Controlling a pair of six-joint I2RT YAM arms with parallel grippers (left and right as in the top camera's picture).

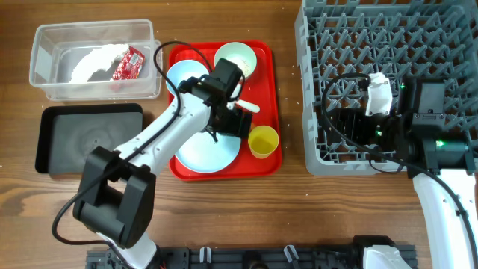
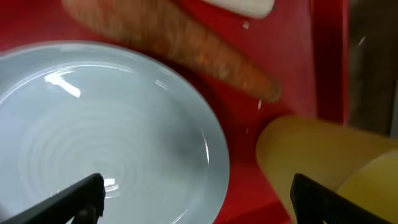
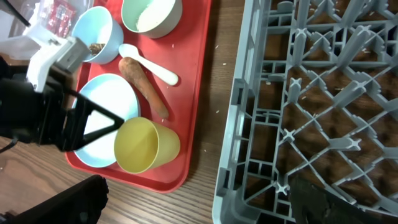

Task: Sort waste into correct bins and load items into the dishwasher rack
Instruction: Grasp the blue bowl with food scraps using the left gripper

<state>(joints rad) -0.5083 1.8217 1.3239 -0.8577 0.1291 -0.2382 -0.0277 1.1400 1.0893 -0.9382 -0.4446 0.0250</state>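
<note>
My left gripper is to go to the blue bowl next. It should close on the blue bowl's rim [image 1: 207, 73], on the side nearest the white spoon.
My left gripper [image 1: 228, 119] [image 2: 199, 205] is open and empty, low over the red tray, straddling the light blue plate [image 1: 202, 149] [image 2: 106, 130] and the yellow cup [image 1: 263, 140] [image 2: 323, 155]. The orange-brown stick [image 2: 186, 43] [image 3: 144, 87] lies just beyond the plate, next to the white spoon [image 1: 246, 107] [image 3: 149, 65]. A blue bowl [image 3: 99, 34] holds a brown scrap [image 3: 96, 46]. A greenish bowl [image 1: 239, 58] [image 3: 152, 12] holds rice grains. The napkin [image 1: 97, 63] and red wrapper [image 1: 128, 63] lie in the clear tub [image 1: 93, 30]. My right gripper [image 1: 340, 123] [image 3: 199, 205] is open and empty over the grey rack's [image 1: 388, 45] [image 3: 311, 93] near-left corner.
The black tray [image 1: 89, 138] lies in front of the clear tub, left of the red serving tray [image 1: 269, 82] [image 3: 205, 37]. A strip of bare wood separates the red tray from the rack. The left arm's cable loops over the blue bowl.
</note>
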